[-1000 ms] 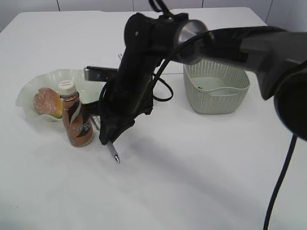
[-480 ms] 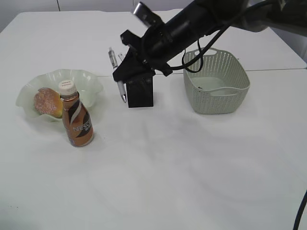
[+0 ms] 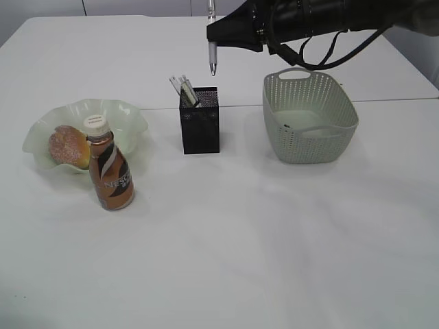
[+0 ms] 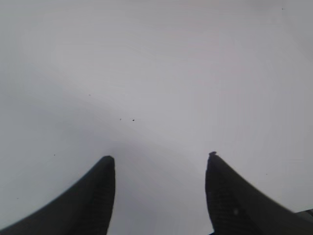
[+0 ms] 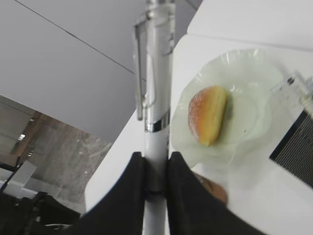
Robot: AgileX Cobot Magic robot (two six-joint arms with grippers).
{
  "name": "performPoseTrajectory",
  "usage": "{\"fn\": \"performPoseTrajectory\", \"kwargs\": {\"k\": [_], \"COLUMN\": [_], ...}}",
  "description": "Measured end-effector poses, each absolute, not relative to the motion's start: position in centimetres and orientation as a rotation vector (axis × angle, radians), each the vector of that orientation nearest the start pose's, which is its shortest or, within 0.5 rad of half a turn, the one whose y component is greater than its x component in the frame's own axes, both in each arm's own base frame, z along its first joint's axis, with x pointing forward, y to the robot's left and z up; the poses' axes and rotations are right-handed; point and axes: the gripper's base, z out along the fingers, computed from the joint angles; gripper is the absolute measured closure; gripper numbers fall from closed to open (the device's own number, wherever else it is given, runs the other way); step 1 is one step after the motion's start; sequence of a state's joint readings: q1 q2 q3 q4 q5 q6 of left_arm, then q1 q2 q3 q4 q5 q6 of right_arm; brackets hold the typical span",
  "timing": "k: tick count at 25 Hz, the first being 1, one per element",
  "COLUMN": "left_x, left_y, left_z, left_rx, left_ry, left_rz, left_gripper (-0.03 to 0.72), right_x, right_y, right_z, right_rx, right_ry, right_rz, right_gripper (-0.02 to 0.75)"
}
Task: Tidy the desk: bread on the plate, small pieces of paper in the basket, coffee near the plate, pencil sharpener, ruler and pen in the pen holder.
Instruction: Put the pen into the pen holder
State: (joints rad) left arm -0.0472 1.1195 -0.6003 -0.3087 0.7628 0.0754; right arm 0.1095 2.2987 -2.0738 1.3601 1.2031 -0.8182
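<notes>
I will let the pen go with my right gripper inside the black mesh pen holder (image 3: pixel 205 95), between the clear ruler and the basket-side rim. The pen is now upright but not yet over that holder.
My right gripper (image 3: pixel 221 31) is shut on a white and silver pen (image 3: pixel 212 56), held upright with its tip down, higher than the black mesh pen holder (image 3: pixel 200 123) but not yet over it. White and silver pens stick out of the holder. In the right wrist view the fingers (image 5: pixel 134 191) clamp the pen (image 5: pixel 155 98). The bread (image 3: pixel 67 145) lies on the pale green plate (image 3: pixel 130 120), and the coffee bottle (image 3: pixel 110 173) stands at the plate's front edge. My left gripper (image 4: pixel 160 159) is open over bare white tabletop. No paper wads or sharpener show.
The sage green basket (image 3: pixel 310 140) stands right of the pen holder, under my right arm. The white desk (image 3: pixel 260 240) stretches in front. The right wrist view also shows the bread (image 5: pixel 208 115), plate (image 5: pixel 254 73) and pen holder (image 5: pixel 296 147).
My right arm has risen from the table beside the coffee bottle and swung back and right, carrying the pen from low near the bottle to high near the pen holder.
</notes>
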Motion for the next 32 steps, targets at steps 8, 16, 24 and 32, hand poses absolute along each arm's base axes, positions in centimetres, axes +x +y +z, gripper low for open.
{"fn": "performPoseTrajectory", "kwargs": {"k": [8, 16, 24, 32], "left_x": [18.1, 18.0, 17.9, 17.8], "left_y": [-2.8, -2.8, -2.8, -2.9], "left_z": [22.7, 22.6, 22.6, 22.6], "left_rx": [-0.083, -0.08, -0.077, -0.074], "left_ry": [2.749, 2.762, 2.782, 2.795], "left_rz": [-0.346, -0.349, -0.354, -0.357], "left_gripper": [0.255, 0.255, 0.255, 0.255], "right_x": [50.6, 52.4, 53.8, 53.6], "right_y": [12.8, 12.9, 13.3, 14.6], "right_z": [27.8, 23.0, 20.4, 18.9], "right_rx": [-0.645, -0.551, -0.579, -0.695], "right_ry": [1.776, 1.793, 1.721, 1.666], "right_rz": [1.083, 1.115, 1.107, 1.088], "right_gripper": [0.677, 0.676, 0.657, 0.652]}}
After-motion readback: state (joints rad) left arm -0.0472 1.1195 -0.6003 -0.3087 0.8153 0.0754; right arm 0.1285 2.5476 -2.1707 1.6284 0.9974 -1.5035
